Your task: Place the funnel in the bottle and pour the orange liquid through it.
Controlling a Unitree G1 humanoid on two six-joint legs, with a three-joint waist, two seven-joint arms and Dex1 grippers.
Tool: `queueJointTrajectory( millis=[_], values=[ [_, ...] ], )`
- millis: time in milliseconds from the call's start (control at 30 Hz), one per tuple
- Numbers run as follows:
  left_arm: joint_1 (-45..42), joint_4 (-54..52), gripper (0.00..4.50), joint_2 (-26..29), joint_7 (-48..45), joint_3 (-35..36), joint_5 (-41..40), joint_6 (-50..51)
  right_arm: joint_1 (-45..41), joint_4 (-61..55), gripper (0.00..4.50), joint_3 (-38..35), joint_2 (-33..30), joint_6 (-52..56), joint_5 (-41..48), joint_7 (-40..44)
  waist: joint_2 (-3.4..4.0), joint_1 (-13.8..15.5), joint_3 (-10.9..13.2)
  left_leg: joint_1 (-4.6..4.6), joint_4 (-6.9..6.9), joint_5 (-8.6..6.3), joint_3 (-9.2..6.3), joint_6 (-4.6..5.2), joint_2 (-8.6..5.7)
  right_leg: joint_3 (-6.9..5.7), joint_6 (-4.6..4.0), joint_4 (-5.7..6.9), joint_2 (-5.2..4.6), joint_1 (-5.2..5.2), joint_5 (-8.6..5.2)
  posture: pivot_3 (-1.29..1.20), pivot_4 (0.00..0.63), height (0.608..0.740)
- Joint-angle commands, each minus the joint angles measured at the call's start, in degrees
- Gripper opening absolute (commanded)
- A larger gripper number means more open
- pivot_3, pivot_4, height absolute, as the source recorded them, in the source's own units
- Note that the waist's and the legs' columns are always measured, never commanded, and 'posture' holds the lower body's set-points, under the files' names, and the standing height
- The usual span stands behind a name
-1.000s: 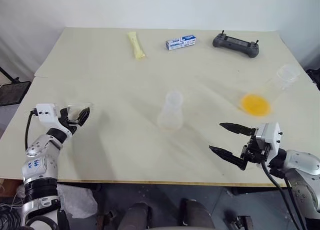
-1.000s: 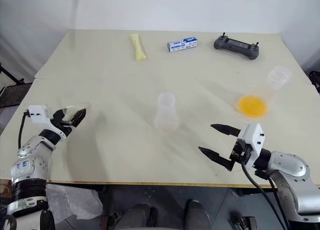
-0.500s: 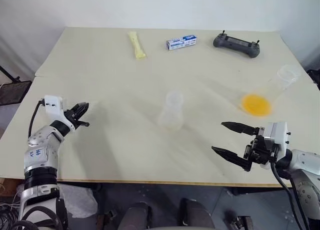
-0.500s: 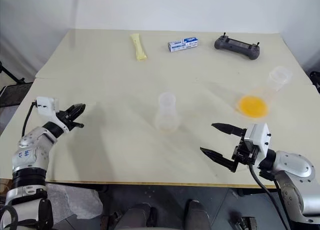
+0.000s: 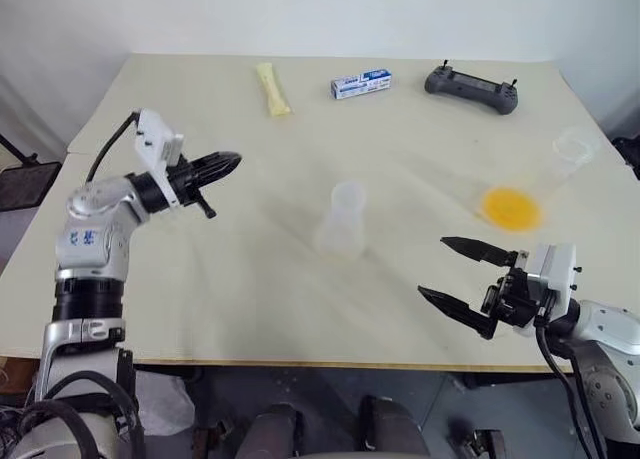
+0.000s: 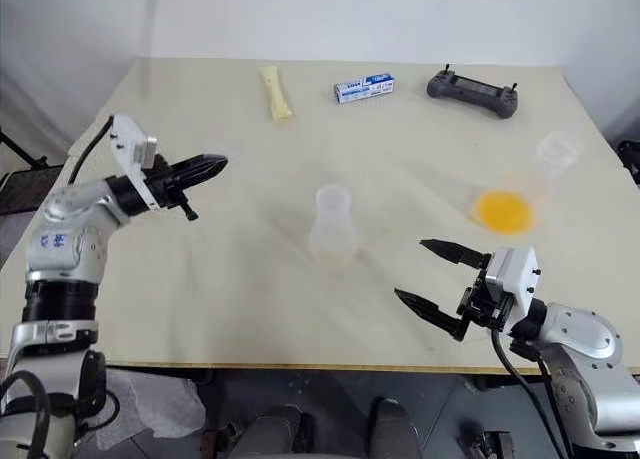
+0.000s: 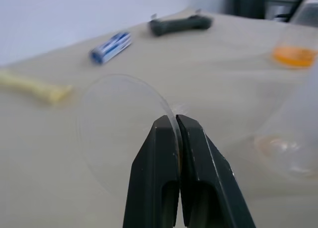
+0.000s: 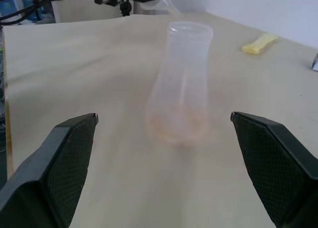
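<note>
Next, I release the funnel from my left gripper in the opening of the upright bottle [image 5: 348, 192], with the funnel's cone above the bottle's rim.
The funnel [image 7: 112, 123] is a small clear cone, and my left gripper [image 5: 232, 161] is shut on its rim, holding it in the air over the table's left part. The bottle [image 5: 341, 219] stands upright mid-table, to the right of that gripper and apart from it; the right wrist view has the bottle [image 8: 181, 84] straight ahead. The orange liquid [image 5: 511, 208] pools in a clear long-necked flask [image 5: 572, 151] standing upright at the right. My right gripper [image 5: 432, 267] hangs open near the front edge, nothing between its fingers.
At the back of the table [image 5: 200, 279] lie a pale yellow sachet [image 5: 272, 89], a blue and white box [image 5: 361, 83] and a dark controller [image 5: 471, 87]. Bare tabletop separates the bottle from both grippers.
My left gripper closed on the funnel at the table's left edge, then rose and swung right toward the bottle, carrying it. The right arm has stayed put.
</note>
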Motion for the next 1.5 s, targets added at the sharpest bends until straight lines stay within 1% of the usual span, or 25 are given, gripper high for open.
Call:
queueJointTrajectory(
  millis=[33,200,333,400,533,600,900,1000,1167,1500],
  values=[
    [-6.47,4.50,0.03,-0.19,-5.71,-1.53,0.72,-4.80,-0.06,-2.70,4.50,0.44,0.74,-1.57,-0.49,-1.36,0.00,0.00,0.00,0.00,0.00,0.00,0.02,0.00,0.00,0.00,0.00,0.00,0.01,0.00,0.00,0.00,0.150,0.740],
    [-16.37,14.01,0.03,-1.62,-15.39,-6.61,4.06,-10.70,1.00,-4.10,4.50,0.87,1.51,-2.52,-1.32,-2.65,-0.02,0.09,0.01,-0.03,0.01,0.02,0.15,0.04,0.00,0.00,0.01,0.00,0.05,-0.03,0.00,0.00,0.150,0.740],
    [-21.41,20.72,0.03,-2.47,-21.33,-7.93,5.77,-17.64,1.78,-5.23,4.50,1.07,1.64,-2.75,-1.50,-3.36,-0.04,0.02,0.03,-0.06,0.01,0.03,0.18,0.08,-0.01,0.00,0.04,-0.02,0.04,-0.06,0.02,0.00,0.150,0.740],
    [-24.63,24.04,0.03,-3.24,-26.31,-8.77,6.19,-21.37,2.14,-5.77,4.50,0.76,1.48,-2.95,-1.32,-3.49,-0.08,0.02,0.05,-0.08,0.01,0.04,0.21,0.09,0.00,0.00,0.04,-0.02,0.05,-0.07,0.02,0.00,0.150,0.740],
    [-29.07,28.18,0.03,-4.63,-34.91,-10.41,7.31,-25.81,2.56,-6.66,4.50,0.25,1.24,-3.08,-0.76,-3.74,-0.17,0.09,0.11,-0.13,0.05,0.06,0.24,0.12,0.00,-0.02,0.06,-0.03,0.04,-0.09,0.03,0.00,0.150,0.740],
    [-30.35,29.58,0.03,-5.09,-37.40,-10.96,7.35,-27.59,2.86,-7.04,4.50,0.36,1.32,-3.14,-0.87,-3.98,-0.18,0.05,0.11,-0.13,0.05,0.06,0.23,0.14,-0.01,-0.02,0.07,-0.03,0.02,-0.09,0.04,0.00,0.150,0.740],
    [-34.99,33.23,0.03,-5.42,-37.91,-22.53,4.33,-34.82,3.23,-7.29,4.50,0.71,1.58,-3.53,-1.51,-5.11,-0.23,0.09,0.14,-0.22,0.08,0.07,0.20,0.18,-0.01,-0.02,0.09,-0.02,0.01,-0.14,0.05,0.00,0.150,0.740],
    [-36.13,34.36,0.03,-6.28,-37.91,-24.89,3.01,-36.32,3.46,-7.45,4.50,0.86,1.70,-3.64,-1.77,-5.63,-0.23,0.10,0.14,-0.41,0.15,0.08,0.16,0.20,-0.02,-0.04,0.10,-0.02,0.01,-0.27,0.05,0.00,0.150,0.740],
    [-37.20,35.23,0.03,-6.51,-37.91,-29.43,1.27,-38.53,3.92,-7.89,4.50,0.89,1.81,-3.78,-2.06,-6.43,-0.24,0.07,0.15,-0.48,0.17,0.09,0.15,0.21,-0.02,-0.05,0.11,-0.03,0.02,-0.31,0.06,0.00,0.150,0.740],
    [-41.78,40.04,0.03,-7.43,-37.91,-39.03,2.52,-47.80,5.12,-8.68,4.50,1.35,1.73,-4.26,-3.04,-8.22,-0.26,0.15,0.16,-0.54,0.20,0.10,0.12,0.24,-0.05,-0.07,0.13,-0.04,0.01,-0.32,0.07,0.00,0.150,0.740]
  ],
)
